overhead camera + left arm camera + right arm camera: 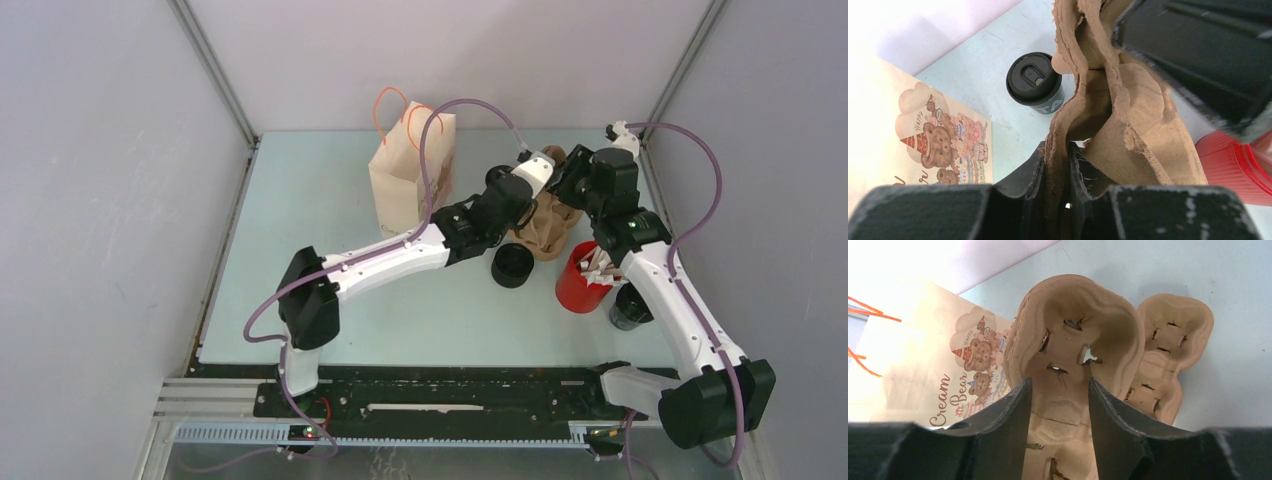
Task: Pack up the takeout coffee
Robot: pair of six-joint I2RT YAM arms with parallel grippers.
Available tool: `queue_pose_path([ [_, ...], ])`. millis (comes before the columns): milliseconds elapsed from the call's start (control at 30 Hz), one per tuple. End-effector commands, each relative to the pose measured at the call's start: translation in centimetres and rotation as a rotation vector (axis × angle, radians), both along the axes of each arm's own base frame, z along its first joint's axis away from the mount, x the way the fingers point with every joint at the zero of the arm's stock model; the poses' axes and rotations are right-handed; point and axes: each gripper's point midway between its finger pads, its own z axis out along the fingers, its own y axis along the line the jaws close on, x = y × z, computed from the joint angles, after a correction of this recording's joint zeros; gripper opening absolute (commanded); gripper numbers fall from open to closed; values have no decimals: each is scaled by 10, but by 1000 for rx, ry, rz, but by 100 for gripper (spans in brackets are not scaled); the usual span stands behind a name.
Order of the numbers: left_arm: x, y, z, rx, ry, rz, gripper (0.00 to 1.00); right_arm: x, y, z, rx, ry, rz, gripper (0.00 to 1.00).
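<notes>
My left gripper needs to release the brown carrier on the table [550,221] just behind the red cup of white sticks.
The takeout coffee, a small black lidded cup [512,265], stands on the table just in front of the brown pulp cup carrier [545,232]. The left wrist view shows the cup [1034,82] beyond the carrier [1128,115]. My left gripper [553,170] is shut on a thin wall of the carrier [1057,160]. From the other side, my right gripper [570,190] reaches the carrier. Its jaws [1059,395] stand apart, straddling a ridge of the carrier [1073,330].
A paper bag [412,170] with orange handles and a bear print stands at the back left of the carrier. A red cup of white sticks [583,278] stands to the right of the black cup. Another dark cup [630,308] is partly hidden behind the right arm.
</notes>
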Motion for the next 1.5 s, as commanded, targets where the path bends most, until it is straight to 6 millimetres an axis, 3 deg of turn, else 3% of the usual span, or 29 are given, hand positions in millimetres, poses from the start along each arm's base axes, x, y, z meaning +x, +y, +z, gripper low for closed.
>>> queue_pose_path([
  [0, 4, -9, 39, -54, -74, 10, 0, 9, 8, 25, 34, -79, 2, 57],
  [200, 5, -11, 36, -45, -70, 10, 0, 2, 13, 32, 23, -96, 22, 68],
  [400, 5, -12, 38, -46, -69, 8, 0, 5, 16, 29, 24, -93, 38, 64],
  [567, 2, -13, 39, -53, -64, 2, 0, 13, 22, 14, 40, -57, 41, 47],
  [700, 2, -14, 37, -48, -63, 1, 0, 17, 23, 14, 27, -69, 54, 35],
  [833, 3, -15, 35, -49, -59, 6, 0, 19, 26, 17, 20, -87, 71, 4],
  [933, 6, -12, 33, -44, -58, 38, 0, 16, 23, 23, -5, -105, 76, 0],
  [1200, 25, -5, 15, -53, 39, 117, 0, -23, -10, 70, -106, -227, 12, 0],
  [1467, 25, -22, 4, -82, 120, 67, 0, -54, -74, 110, -201, -320, -137, 0],
])
